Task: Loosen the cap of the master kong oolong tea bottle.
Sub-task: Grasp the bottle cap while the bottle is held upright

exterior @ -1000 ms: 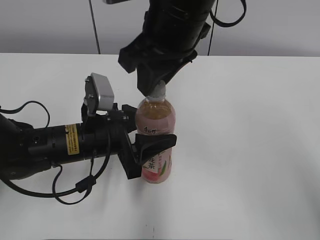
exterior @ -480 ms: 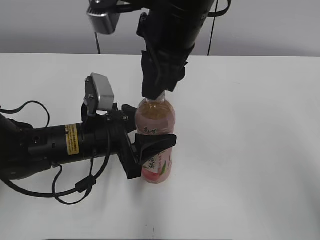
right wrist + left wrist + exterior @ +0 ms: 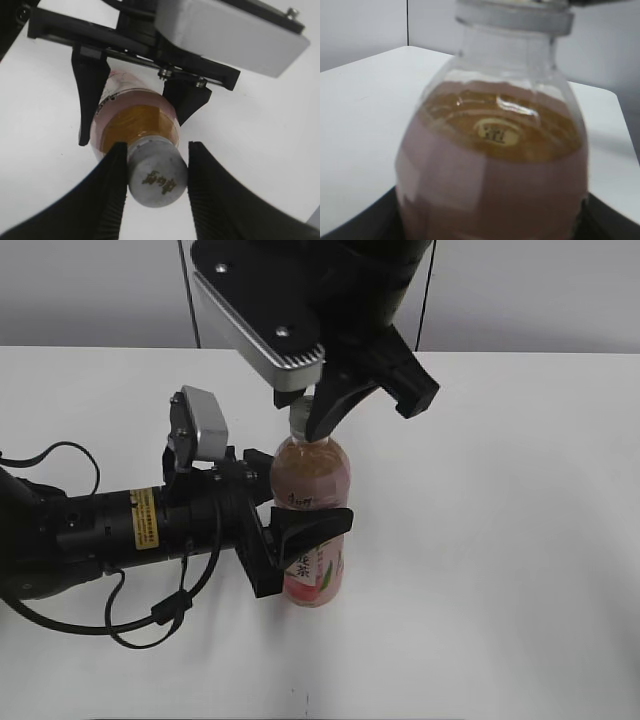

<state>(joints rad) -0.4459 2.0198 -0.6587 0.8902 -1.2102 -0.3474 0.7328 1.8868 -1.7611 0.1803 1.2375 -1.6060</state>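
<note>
The cap is still on the bottle's neck and my right gripper is far into its twist, so I need to open, turn back and grip the cap's sides (image 3: 157, 172).
The master kong oolong tea bottle (image 3: 312, 472) stands upright on the white table (image 3: 500, 560), with amber tea and a pink label. My left gripper (image 3: 300, 527) reaches in from the left and is shut on the bottle's body; the bottle fills the left wrist view (image 3: 490, 165). My right gripper (image 3: 316, 420) comes down from above, its two black ribbed fingers shut on the white cap (image 3: 157, 181), one on each side. The cap's top shows a small dark logo. In the exterior view only a sliver of the cap (image 3: 299, 416) shows beside the finger.
The left arm (image 3: 100, 530) lies along the table's left with loose black cables (image 3: 150, 625). The right arm's wrist camera block (image 3: 255, 325) hangs over the bottle. A grey wall runs behind the table's far edge.
My right gripper has turned around the bottle's axis while on the cap; its wrist camera has swung round to the front. The left gripper and bottle have not moved.
</note>
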